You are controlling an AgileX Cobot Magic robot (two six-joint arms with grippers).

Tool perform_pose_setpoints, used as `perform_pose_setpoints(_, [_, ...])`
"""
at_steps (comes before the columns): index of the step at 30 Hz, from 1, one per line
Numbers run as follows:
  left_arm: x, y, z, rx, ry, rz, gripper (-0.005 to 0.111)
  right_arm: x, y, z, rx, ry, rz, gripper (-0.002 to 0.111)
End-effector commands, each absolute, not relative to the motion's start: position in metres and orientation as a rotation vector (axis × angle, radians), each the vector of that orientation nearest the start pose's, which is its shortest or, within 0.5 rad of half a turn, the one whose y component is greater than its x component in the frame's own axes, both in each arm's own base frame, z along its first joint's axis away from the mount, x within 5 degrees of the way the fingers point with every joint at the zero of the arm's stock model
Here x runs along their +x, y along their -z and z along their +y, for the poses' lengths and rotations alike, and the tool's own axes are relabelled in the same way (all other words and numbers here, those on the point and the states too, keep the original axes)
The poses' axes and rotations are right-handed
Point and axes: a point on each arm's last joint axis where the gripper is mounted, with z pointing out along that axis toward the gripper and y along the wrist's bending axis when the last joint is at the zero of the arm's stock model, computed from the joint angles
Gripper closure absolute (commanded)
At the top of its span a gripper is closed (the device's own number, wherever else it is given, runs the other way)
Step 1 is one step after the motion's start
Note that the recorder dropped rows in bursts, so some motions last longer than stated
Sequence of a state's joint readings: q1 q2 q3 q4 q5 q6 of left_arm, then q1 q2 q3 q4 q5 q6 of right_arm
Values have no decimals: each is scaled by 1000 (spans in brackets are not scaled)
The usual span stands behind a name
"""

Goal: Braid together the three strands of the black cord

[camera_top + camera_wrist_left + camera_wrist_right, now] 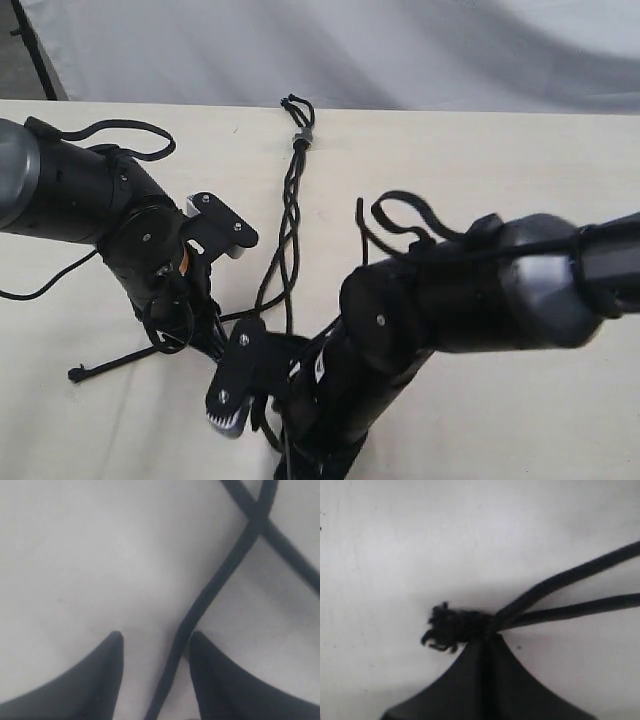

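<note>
I will set the tip of the strand down with my right gripper on the table [427, 260] next to the twisted strands, away from my left gripper.
The black cord lies on the table with its short loop [297, 103] at the far edge and its small knot [301, 140] just below. Its strands [289, 225] run twisted toward the two arms. One loose strand ends in a knotted tip [76, 374] at the left. My left gripper [157, 637] is open just above the table. One strand [220, 575] passes between its fingers, close to one of them, and crosses another strand [292, 557]. My right gripper [487, 642] is shut where two strands [570, 592] meet a frayed knotted tip [447, 625].
The pale wooden table [500, 150] ends at a grey backdrop [400, 50] behind the loop. Glossy arm cables loop over the left arm [130, 135] and the right arm [405, 215]. Both arm bodies crowd the near middle of the table.
</note>
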State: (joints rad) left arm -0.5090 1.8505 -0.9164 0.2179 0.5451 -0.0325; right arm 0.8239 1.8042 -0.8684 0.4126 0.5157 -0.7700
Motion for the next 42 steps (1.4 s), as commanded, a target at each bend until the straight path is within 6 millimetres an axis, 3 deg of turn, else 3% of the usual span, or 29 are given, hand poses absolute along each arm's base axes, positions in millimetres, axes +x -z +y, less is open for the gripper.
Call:
perform_pose_setpoints(1, [270, -106, -139, 958, -151, 2891, 65, 227, -162, 221, -1576, -291, 2300, 108])
perform_pose_setpoints(6, [270, -106, -139, 958, -151, 2891, 65, 269, -179, 169, -1323, -197, 2349, 108])
perform_pose_setpoints(14, [270, -106, -139, 958, -151, 2891, 65, 309, -168, 95, -1020, -83, 2477, 108])
perform_pose_setpoints(22, [270, -106, -139, 958, -151, 2891, 65, 315, -138, 85, -1036, -72, 2567, 105])
perform_pose_setpoints(26, [270, -106, -140, 957, -149, 2888, 65, 317, -132, 85, -1035, -68, 2574, 85])
perform_pose_setpoints(29, [270, -107, -140, 957, -147, 2885, 65, 317, -129, 85, -1042, -67, 2578, 57])
perform_pose_setpoints(33, [272, -116, -141, 946, -144, 2867, 65, 326, -142, 81, -974, -49, 2542, 33])
perform_pose_setpoints(37, [276, -144, -142, 881, -136, 2833, 65, 334, -174, 61, -822, -21, 2487, 29])
perform_pose_setpoints(42, [283, -190, -147, 714, -54, 2728, 65, 335, -210, 16, -570, 45, 2433, 29])
